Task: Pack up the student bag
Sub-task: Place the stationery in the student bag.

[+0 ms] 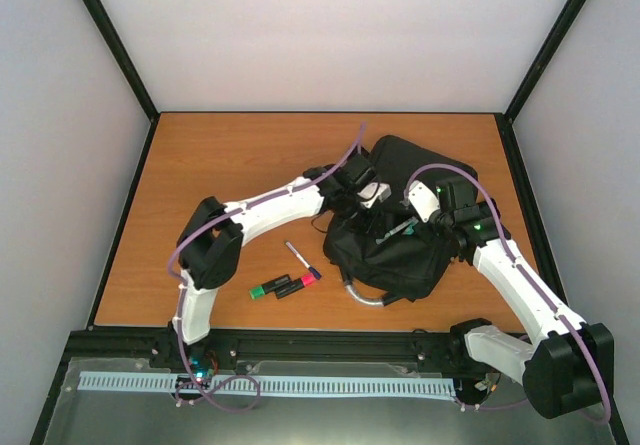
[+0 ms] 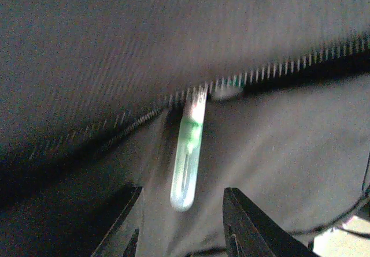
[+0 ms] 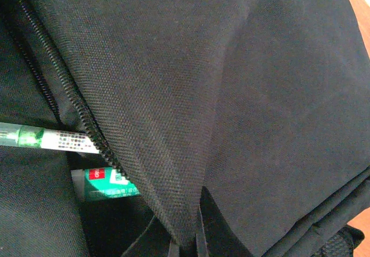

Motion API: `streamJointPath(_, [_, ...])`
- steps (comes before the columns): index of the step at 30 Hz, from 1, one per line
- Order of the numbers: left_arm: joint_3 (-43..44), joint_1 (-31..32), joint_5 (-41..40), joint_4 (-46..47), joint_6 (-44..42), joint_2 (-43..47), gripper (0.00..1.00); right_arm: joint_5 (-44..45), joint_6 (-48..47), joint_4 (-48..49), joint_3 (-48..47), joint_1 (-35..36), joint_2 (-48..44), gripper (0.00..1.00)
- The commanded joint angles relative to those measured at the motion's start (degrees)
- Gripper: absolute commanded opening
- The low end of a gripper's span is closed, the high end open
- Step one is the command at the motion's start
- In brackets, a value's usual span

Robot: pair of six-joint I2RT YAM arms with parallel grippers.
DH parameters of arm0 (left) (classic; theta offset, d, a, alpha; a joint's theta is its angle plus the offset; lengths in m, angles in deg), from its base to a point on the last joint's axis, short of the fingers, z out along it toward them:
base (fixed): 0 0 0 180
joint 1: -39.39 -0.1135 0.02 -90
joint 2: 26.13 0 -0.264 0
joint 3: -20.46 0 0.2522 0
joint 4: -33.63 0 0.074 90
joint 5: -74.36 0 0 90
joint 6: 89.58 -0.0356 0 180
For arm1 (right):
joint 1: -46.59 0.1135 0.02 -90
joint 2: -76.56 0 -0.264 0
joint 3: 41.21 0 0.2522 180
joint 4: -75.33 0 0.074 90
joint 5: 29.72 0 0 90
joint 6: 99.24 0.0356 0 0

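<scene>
My left gripper should grab the pen's loose end (image 1: 380, 240) and push it deeper inside, since the clear green pen is sticking halfway out of the bag's zip opening.
The student bag (image 1: 405, 245) is a black fabric backpack lying at the centre right of the table, its zip pocket pulled open. In the left wrist view a clear green pen (image 2: 188, 159) sticks halfway out of the zip opening (image 2: 260, 75). My left gripper (image 2: 182, 225) is open just behind the pen's free end, and neither finger touches it. My right gripper (image 3: 189, 250) is shut on a flap of the bag's fabric (image 3: 173, 153) and holds the opening apart. The same pen (image 3: 46, 138) and a green-labelled item (image 3: 107, 183) lie inside the pocket.
On the wooden table left of the bag lie a green highlighter (image 1: 265, 288), a pink highlighter (image 1: 300, 282) and a white marker (image 1: 303, 258) with a dark blue cap. The bag's grey loop handle (image 1: 365, 296) curls out toward the front edge. Black frame posts and white walls enclose the table.
</scene>
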Motion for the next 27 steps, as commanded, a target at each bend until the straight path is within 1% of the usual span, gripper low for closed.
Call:
streamJointPath(1, [-5.4, -0.18, -3.2, 1.17, 0.94, 8.23, 0.4, -2.77, -0.04, 3.17, -0.59, 0.11, -0.61, 0.03])
streamJointPath(6, [-10.69, -0.17, -5.01, 2.15, 1.01, 10.37, 0.39, -3.26, -0.01, 2.99, -0.62, 0.16, -0.43, 0.03])
streamJointPath(12, [-14.16, -0.16, -1.37, 7.66, 3.44, 9.8, 0.38, -3.31, -0.06, 2.85, -0.62, 0.16, -0.47, 0.03])
streamJointPath(15, [-13.98, -0.16, 0.12, 9.04, 3.73, 8.69, 0.37, -3.27, -0.07, 2.77, -0.53, 0.15, -0.52, 0.03])
streamJointPath(21, [-12.53, 0.29, 1.93, 10.69, 4.25, 6.37, 0.26, -3.37, -0.05, 2.72, -0.59, 0.1, -0.35, 0.03])
streamJointPath(27, [-10.5, 1.19, 1.49, 10.66, 4.67, 3.86, 0.24, -3.4, -0.05, 2.69, -0.61, 0.15, -0.17, 0.03])
